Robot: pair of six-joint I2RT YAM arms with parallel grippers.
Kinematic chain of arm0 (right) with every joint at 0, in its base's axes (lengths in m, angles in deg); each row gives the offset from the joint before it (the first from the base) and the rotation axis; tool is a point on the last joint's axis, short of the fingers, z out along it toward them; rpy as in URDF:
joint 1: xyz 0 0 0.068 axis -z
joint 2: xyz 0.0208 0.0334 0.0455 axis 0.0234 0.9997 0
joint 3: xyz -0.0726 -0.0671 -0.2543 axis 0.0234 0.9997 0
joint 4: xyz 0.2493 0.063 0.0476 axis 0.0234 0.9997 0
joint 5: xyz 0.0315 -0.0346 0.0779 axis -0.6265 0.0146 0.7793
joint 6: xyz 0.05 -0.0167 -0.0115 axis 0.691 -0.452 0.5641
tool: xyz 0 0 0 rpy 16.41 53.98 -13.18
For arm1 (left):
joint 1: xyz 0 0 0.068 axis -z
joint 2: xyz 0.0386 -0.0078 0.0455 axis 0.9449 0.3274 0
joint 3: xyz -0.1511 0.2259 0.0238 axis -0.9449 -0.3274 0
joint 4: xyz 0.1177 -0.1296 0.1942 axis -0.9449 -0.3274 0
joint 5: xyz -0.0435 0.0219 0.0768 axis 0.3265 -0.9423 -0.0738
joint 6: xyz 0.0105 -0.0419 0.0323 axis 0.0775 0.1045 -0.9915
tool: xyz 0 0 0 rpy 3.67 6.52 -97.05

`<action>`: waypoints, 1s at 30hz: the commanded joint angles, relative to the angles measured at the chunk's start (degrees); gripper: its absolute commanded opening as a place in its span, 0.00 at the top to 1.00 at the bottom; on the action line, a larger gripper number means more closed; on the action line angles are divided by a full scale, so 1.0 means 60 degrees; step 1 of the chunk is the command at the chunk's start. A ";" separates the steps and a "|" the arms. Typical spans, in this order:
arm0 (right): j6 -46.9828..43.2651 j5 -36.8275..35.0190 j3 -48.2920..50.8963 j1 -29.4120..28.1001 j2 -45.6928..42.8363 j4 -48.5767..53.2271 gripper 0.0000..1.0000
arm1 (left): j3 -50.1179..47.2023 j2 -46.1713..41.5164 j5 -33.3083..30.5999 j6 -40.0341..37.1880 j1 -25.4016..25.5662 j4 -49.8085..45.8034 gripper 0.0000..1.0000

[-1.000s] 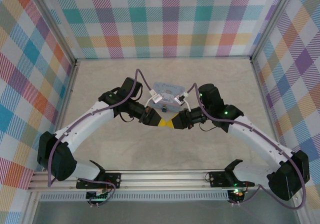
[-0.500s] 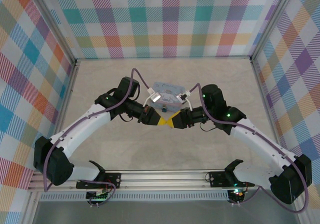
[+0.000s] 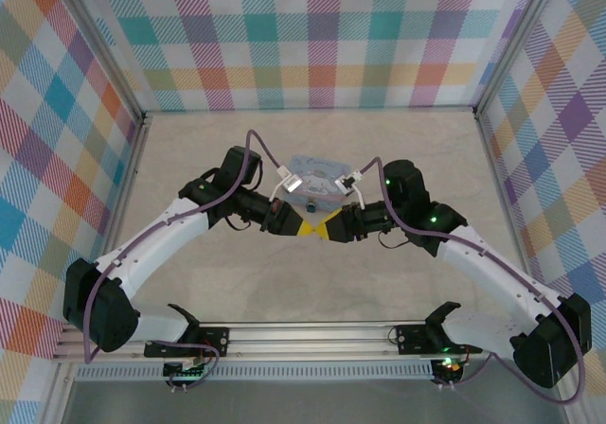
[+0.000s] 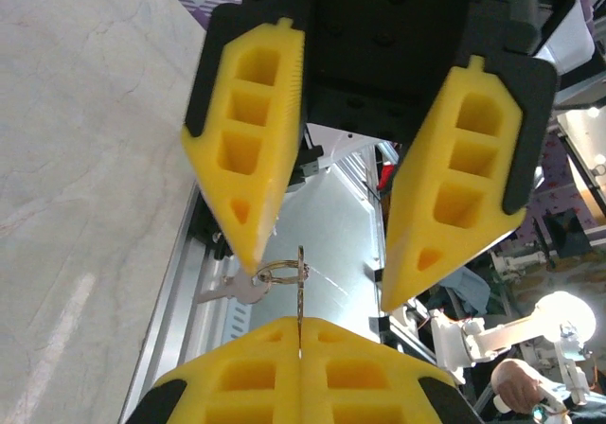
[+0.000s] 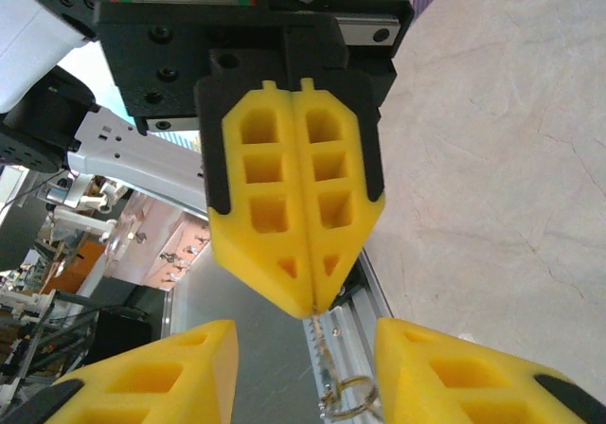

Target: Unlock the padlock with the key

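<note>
The key's blade is covered by the robot's left gripper, so next the right gripper takes the key by its ringed head (image 4: 301,265), leaving the blade free for the padlock.
My left gripper (image 5: 312,309) is shut on the key (image 5: 322,346), a thin pale blade sticking out of its tips. A ring (image 5: 348,396) hangs from the key's end. In the left wrist view the key (image 4: 300,287) stands edge-on out of the left gripper (image 4: 299,327), and its ring (image 4: 279,271) carries a second key (image 4: 227,291). My right gripper (image 4: 324,282) is open, one finger on each side of the key, the left fingertip (image 4: 251,258) at the ring. From above, both grippers (image 3: 305,225) (image 3: 327,227) meet tip to tip in front of the box. The padlock is at the front of the box.
A pale blue printed box (image 3: 317,173) sits just behind the meeting grippers. The beige tabletop (image 3: 398,150) is walled by checked panels on three sides. An aluminium rail (image 3: 303,339) runs along the near edge, between the arm bases.
Both arms have barely moved, keeping the two grippers tip to tip. The left gripper has stayed shut on the key.
</note>
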 commanded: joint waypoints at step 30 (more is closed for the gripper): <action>0.0427 0.0115 0.0387 0.0057 -0.0145 -0.0797 0.83 | -0.0275 -0.0414 -0.0022 0.0438 -0.0230 0.0693 1.00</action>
